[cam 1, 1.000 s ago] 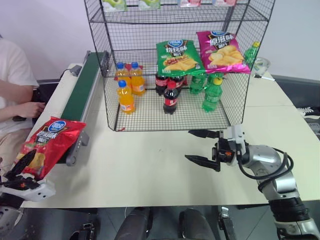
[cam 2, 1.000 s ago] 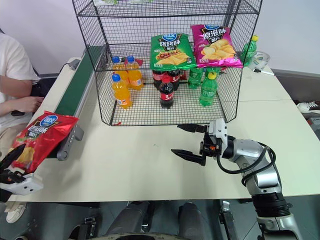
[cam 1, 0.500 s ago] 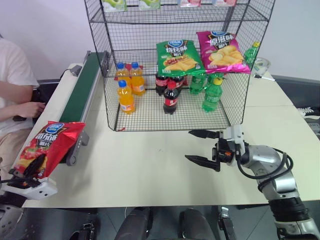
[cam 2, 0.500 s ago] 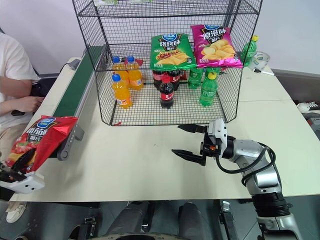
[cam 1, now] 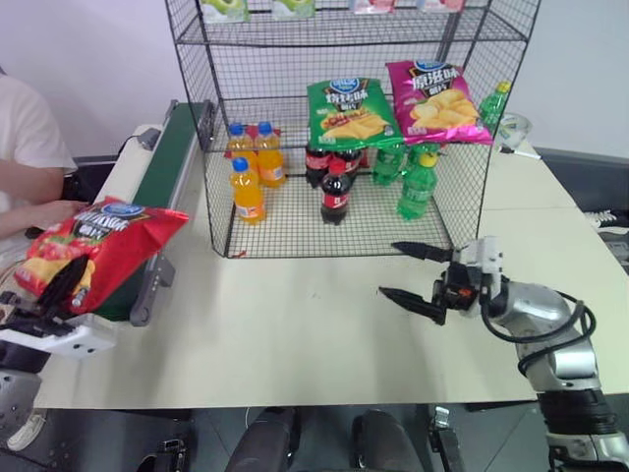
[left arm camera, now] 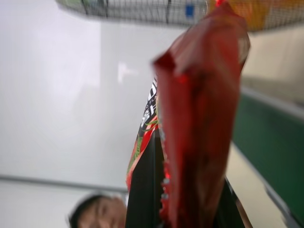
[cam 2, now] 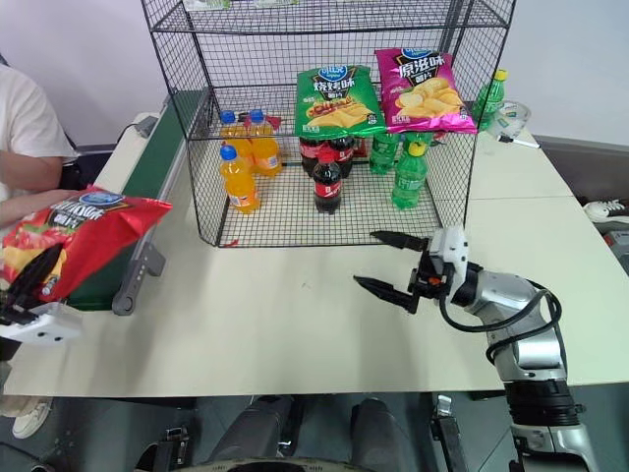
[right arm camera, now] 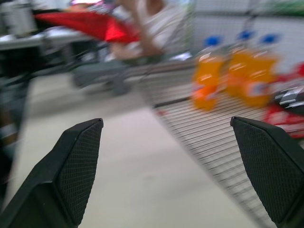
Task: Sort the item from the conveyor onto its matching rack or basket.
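Next, my left hand sets the red crisp bag beside the green bag, above the orange bottles [cam 1: 245, 112].
The red crisp bag [cam 1: 103, 246] hangs in the air over the near end of the dark green conveyor [cam 1: 162, 162], at the table's left edge. My left gripper [cam 1: 56, 285] is shut on the bag's lower end, and its black fingers [left arm camera: 145, 190] clamp the red foil [left arm camera: 204, 95] from both sides. The tall black wire rack [cam 1: 218, 211] stands at the middle back of the table. My right gripper [cam 1: 389, 268] hovers open over the table in front of the rack's right corner, holding nothing, with its fingers [right arm camera: 76, 161] spread wide.
On the rack's lower tier stand orange bottles [cam 1: 247, 187], cola bottles [cam 1: 335, 192] and green bottles [cam 1: 417, 185]. A green bag [cam 1: 351, 113] and a pink bag [cam 1: 435, 100] lean above them. A person's arm [cam 1: 39, 211] rests left of the conveyor. Bare cream table [cam 1: 285, 324] lies between my arms.
My left gripper closed on the red bag and raised it up and rightward off the conveyor's end. My right gripper shifted a little to the right, still open.
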Robot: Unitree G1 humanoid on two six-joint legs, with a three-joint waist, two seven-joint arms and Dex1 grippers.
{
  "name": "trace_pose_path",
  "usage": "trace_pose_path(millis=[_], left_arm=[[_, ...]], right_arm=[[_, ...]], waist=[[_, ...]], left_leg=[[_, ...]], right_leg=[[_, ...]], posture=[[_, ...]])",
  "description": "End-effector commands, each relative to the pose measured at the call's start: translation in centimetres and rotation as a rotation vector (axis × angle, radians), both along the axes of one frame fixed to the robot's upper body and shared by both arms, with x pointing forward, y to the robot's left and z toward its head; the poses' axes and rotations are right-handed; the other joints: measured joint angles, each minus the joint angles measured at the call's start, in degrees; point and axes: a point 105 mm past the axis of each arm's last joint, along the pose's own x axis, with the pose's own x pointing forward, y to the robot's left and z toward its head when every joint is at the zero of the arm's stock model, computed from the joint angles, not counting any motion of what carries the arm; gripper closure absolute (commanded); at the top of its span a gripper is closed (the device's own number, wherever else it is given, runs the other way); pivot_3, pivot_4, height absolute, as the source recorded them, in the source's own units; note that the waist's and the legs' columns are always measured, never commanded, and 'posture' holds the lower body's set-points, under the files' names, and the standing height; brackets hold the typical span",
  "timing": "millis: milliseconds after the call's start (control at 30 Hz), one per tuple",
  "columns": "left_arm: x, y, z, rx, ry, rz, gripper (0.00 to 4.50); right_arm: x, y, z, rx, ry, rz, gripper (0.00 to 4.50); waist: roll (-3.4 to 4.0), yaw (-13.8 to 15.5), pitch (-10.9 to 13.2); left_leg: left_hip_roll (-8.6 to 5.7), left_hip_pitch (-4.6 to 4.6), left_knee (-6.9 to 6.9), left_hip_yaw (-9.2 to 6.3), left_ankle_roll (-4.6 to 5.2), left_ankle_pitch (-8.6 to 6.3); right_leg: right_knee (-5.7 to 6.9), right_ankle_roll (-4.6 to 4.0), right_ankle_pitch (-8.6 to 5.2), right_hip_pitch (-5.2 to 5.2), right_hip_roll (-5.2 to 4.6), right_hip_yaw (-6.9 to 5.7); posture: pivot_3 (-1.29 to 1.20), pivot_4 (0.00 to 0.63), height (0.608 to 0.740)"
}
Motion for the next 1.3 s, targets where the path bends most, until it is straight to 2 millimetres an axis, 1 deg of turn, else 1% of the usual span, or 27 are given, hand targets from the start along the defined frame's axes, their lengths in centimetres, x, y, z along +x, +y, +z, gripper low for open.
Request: trace_pose_path(millis=[33, 167, 233, 300, 400, 533, 600, 633, 667, 700, 767, 867, 1000, 1067, 1167, 1233, 1300], left_arm=[[0.3, -2.8, 3.0, 0.011, -0.08, -0.09, 4.46], [1.7, -6.6, 5.0, -0.009, -0.145, -0.19, 4.46], [2.1, -7.3, 5.5, -0.024, -0.16, -0.204, 4.46], [3.8, -8.3, 6.8, -0.063, -0.213, -0.208, 4.46], [6.6, -9.4, 7.9, -0.104, -0.264, -0.191, 4.46], [10.0, -11.4, 7.9, -0.147, -0.295, -0.175, 4.46], [11.4, -11.8, 7.3, -0.171, -0.293, -0.142, 4.46], [12.3, -12.1, 7.1, -0.212, -0.293, -0.134, 4.46], [13.6, -13.0, 6.5, -0.244, -0.262, -0.136, 4.46], [14.4, -13.9, 6.4, -0.3, -0.259, -0.157, 4.46], [15.5, -16.2, 6.8, -0.32, -0.27, -0.202, 4.46], [16.7, -16.3, 7.8, -0.378, -0.315, -0.174, 4.46], [19.6, -15.7, 7.4, -0.424, -0.271, -0.072, 4.46], [20.6, -14.9, 7.7, -0.491, -0.266, -0.02, 4.46], [21.6, -14.0, 8.9, -0.543, -0.293, 0.027, 4.46], [22.2, -14.1, 9.4, -0.563, -0.291, 0.032, 4.46], [22.6, -14.1, 9.5, -0.591, -0.287, 0.052, 4.46]], right_arm=[[0.2, -0.9, 2.0, 0.064, -0.094, -0.063, 0.0], [0.2, -0.7, 2.1, 0.088, -0.112, -0.099, 0.0], [0.2, -0.5, 2.1, 0.086, -0.119, -0.104, 0.0], [0.0, -0.2, 2.4, 0.107, -0.14, -0.113, 0.0], [-0.4, 0.7, 2.9, 0.146, -0.154, -0.108, 0.0], [-0.6, 1.8, 3.0, 0.166, -0.159, -0.107, 0.0], [-0.5, 2.0, 3.0, 0.166, -0.159, -0.108, 0.0], [-0.5, 2.1, 3.0, 0.17, -0.159, -0.108, 0.0], [-0.4, 2.2, 3.0, 0.171, -0.159, -0.109, 0.0], [-0.4, 2.3, 3.0, 0.166, -0.162, -0.107, 0.0], [-0.3, 2.5, 3.1, 0.167, -0.165, -0.104, 0.0], [-0.2, 2.6, 3.1, 0.164, -0.166, -0.1, 0.0], [-0.1, 2.7, 3.1, 0.163, -0.166, -0.104, 0.0], [-0.1, 2.7, 3.1, 0.162, -0.165, -0.106, 0.0], [-0.2, 2.7, 3.0, 0.156, -0.16, -0.105, 0.0], [-0.2, 2.7, 3.0, 0.155, -0.159, -0.106, 0.0], [-0.3, 2.8, 3.0, 0.155, -0.157, -0.104, 0.0]], waist=[[0.01, 0.0, 0.0], [0.03, 0.1, 0.0], [0.03, 0.0, 0.0], [0.06, -0.1, 0.0], [0.06, 0.0, 0.0], [0.07, -0.1, 0.0], [0.05, -0.2, 0.0], [0.06, -0.2, 0.0], [0.05, -0.1, 0.0], [0.04, 0.0, 0.0], [-0.02, 0.2, 0.0], [-0.06, -0.2, 0.0], [-0.06, -0.7, 0.0], [-0.06, -0.8, 0.0], [-0.12, -0.7, 0.1], [-0.14, -0.7, 0.1], [-0.15, -0.6, 0.1]], left_leg=[[0.0, 0.01, 0.01, 0.01, 0.0, 0.0], [0.0, 0.01, 0.0, 0.01, 0.0, 0.02], [0.0, 0.01, 0.03, 0.01, -0.01, 0.04], [-0.01, 0.01, 0.02, 0.05, -0.01, 0.05], [0.0, 0.01, 0.04, -0.03, -0.12, 0.12], [-0.02, 0.02, 0.04, -0.01, -0.14, 0.15], [-0.04, 0.01, 0.05, 0.02, -0.14, 0.15], [-0.04, 0.0, 0.05, 0.03, -0.14, 0.15], [-0.04, 0.01, 0.05, 0.03, -0.14, 0.15], [-0.04, 0.0, 0.06, 0.02, -0.15, 0.16], [-0.04, 0.0, 0.11, -0.04, -0.17, 0.18], [-0.1, -0.05, 0.18, -0.05, -0.17, 0.18], [-0.06, -0.12, 0.12, -0.01, -0.2, 0.2], [-0.06, -0.11, 0.12, -0.01, -0.2, 0.2], [-0.07, -0.14, 0.14, -0.02, -0.2, 0.2], [-0.08, -0.21, 0.18, -0.02, -0.2, 0.21], [-0.08, -0.27, 0.22, -0.02, -0.21, 0.21]], right_leg=[[0.0, 0.0, 0.0, 0.01, 0.0, 0.0], [0.0, 0.0, 0.0, 0.03, 0.01, 0.0], [0.04, 0.0, 0.0, 0.04, 0.03, 0.0], [0.06, 0.01, 0.01, 0.13, 0.04, 0.0], [0.17, 0.0, 0.01, 0.18, 0.15, -0.02], [0.19, 0.01, 0.02, 0.19, 0.24, -0.01], [0.19, 0.02, 0.02, 0.16, 0.24, 0.01], [0.19, 0.02, 0.02, 0.15, 0.24, 0.02], [0.2, 0.02, 0.02, 0.14, 0.24, 0.02], [0.22, 0.02, 0.02, 0.14, 0.26, 0.02], [0.25, 0.02, 0.02, 0.19, 0.28, -0.02], [0.24, 0.04, 0.02, 0.17, 0.24, -0.03], [0.27, 0.05, 0.02, 0.03, 0.27, 0.0], [0.3, 0.05, 0.02, 0.03, 0.28, -0.01], [0.29, 0.05, 0.02, 0.03, 0.27, -0.01], [0.29, 0.06, 0.02, -0.03, 0.27, -0.01], [0.3, 0.06, 0.03, -0.07, 0.27, -0.02]], posture=[[0.0, 0.15, 0.74], [0.0, 0.15, 0.74], [0.0, 0.15, 0.74], [0.0, 0.15, 0.74], [0.0, 0.15, 0.74], [0.0, 0.15, 0.74], [0.0, 0.15, 0.74], [0.0, 0.15, 0.74], [0.0, 0.15, 0.74], [0.0, 0.15, 0.74], [0.0, 0.15, 0.74], [0.0, 0.15, 0.74], [0.0, 0.15, 0.74], [0.0, 0.15, 0.74], [0.0, 0.15, 0.74], [0.0, 0.15, 0.74], [0.0, 0.15, 0.74]])
